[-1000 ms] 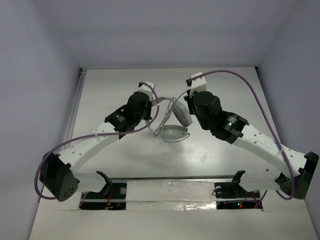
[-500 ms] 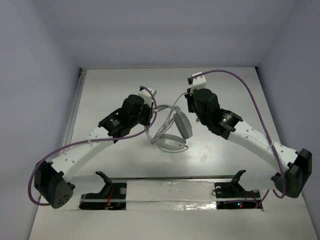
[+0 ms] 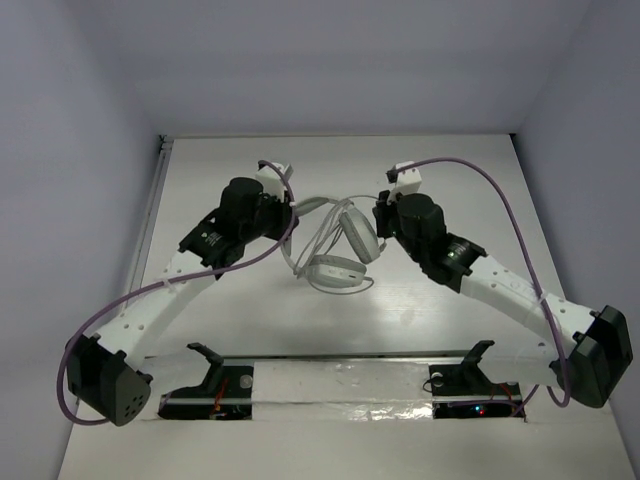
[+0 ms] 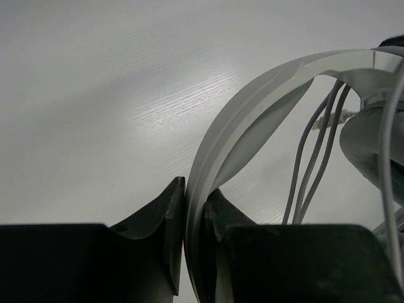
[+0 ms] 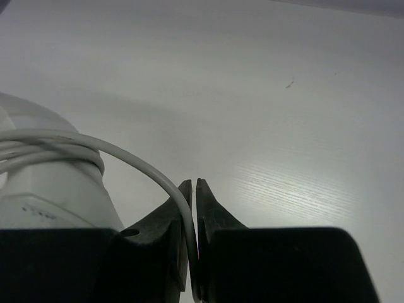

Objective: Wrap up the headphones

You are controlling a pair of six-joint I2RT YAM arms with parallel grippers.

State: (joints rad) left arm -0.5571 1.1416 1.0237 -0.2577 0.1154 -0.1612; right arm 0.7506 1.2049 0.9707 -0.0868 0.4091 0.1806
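Observation:
The robot's left gripper needs to set the white headphones free on the far half of the table (image 3: 317, 217) between the robot's grippers.
The white headphones (image 3: 340, 250) hang above the table between my two arms, one earcup (image 3: 334, 271) flat, the other (image 3: 360, 234) tilted up. My left gripper (image 4: 194, 196) is shut on the curved headband (image 4: 252, 95); in the top view it sits at the headphones' left (image 3: 283, 212). My right gripper (image 5: 193, 189) is shut on the thin grey cable (image 5: 126, 153), which loops around the earcup stem (image 5: 50, 183) at the left of that view. In the top view the right gripper (image 3: 381, 213) is just right of the earcups. Cable strands (image 4: 312, 151) hang beside the headband.
Thick purple robot cables (image 3: 510, 210) arch over both arms. The table's raised left rail (image 3: 155, 200) and grey walls bound the surface. Two black mounts (image 3: 215, 365) stand at the near edge by the arm bases.
Both arms have drawn apart, the left gripper moving left and back, the right moving right. The headphones still hang between them, headband to the left.

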